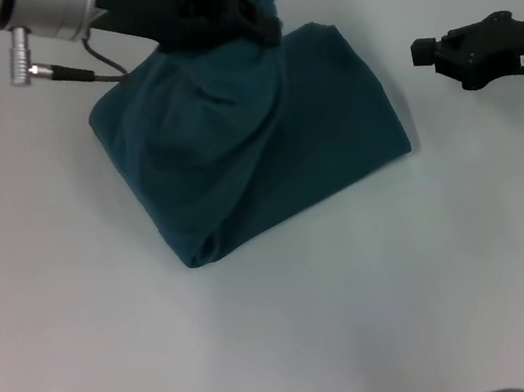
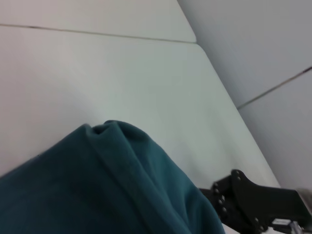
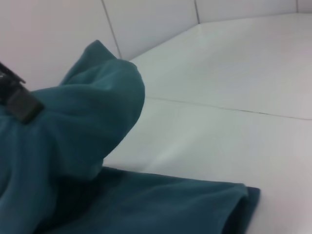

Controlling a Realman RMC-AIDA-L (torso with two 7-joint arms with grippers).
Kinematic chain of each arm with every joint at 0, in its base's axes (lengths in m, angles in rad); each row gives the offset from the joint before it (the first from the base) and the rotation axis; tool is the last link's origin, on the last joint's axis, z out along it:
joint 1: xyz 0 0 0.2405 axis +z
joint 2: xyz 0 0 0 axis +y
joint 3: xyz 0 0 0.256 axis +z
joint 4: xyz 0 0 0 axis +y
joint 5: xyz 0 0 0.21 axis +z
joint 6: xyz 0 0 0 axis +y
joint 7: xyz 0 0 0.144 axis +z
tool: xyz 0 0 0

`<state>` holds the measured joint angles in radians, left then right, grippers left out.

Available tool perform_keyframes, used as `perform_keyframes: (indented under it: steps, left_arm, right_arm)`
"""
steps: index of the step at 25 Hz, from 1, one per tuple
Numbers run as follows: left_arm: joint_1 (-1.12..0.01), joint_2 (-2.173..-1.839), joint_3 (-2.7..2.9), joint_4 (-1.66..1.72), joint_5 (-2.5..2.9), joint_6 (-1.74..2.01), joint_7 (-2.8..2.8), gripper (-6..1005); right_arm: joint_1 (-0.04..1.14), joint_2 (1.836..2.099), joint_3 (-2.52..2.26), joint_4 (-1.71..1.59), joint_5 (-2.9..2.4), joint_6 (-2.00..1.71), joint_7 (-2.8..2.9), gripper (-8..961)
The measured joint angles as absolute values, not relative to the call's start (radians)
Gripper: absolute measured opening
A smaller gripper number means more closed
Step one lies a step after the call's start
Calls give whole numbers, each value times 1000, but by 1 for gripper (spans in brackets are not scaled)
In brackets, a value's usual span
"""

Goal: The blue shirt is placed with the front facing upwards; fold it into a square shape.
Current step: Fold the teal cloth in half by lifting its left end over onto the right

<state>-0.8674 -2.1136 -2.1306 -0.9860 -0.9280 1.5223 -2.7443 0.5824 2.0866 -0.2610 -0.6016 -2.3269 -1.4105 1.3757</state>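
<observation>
Next, my left gripper releases the bunched cloth, now lifted above the rest, at the blue shirt's far corner (image 1: 325,17), on the side of my right gripper.
The blue shirt (image 1: 265,155) lies folded into a rough rectangle on the white table, plain teal side up, no letters showing. At its far edge my left gripper (image 1: 246,18) is shut on a bunch of the cloth and holds it lifted above the rest, so a slack fold drapes down from it. The left wrist view shows that raised fold of the shirt (image 2: 112,180) close up. In the right wrist view, the lifted cloth (image 3: 73,126) hangs over the flat layer (image 3: 185,204). My right gripper (image 1: 423,53) hovers off the shirt's right side, apart from it.
The white table (image 1: 365,320) stretches in front of and beside the shirt. A grey cable (image 1: 78,74) runs from the left arm's wrist near the shirt's far left corner. The right gripper (image 2: 243,197) also shows in the left wrist view.
</observation>
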Motion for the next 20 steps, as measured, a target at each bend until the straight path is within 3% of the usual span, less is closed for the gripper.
perform_keyframes:
  steps: [7, 20]
  left_arm:
    - [-907, -2148, -2094, -937, -928, 1465, -2750, 73]
    - [-936, -2160, -2036, -860, -864, 1312, -2825, 87]
  right_arm:
    - [584, 2086, -262, -606, -2327, -1392, 1380, 60]
    - [582, 2086, -264, -607, -2305, -1386, 1378, 65]
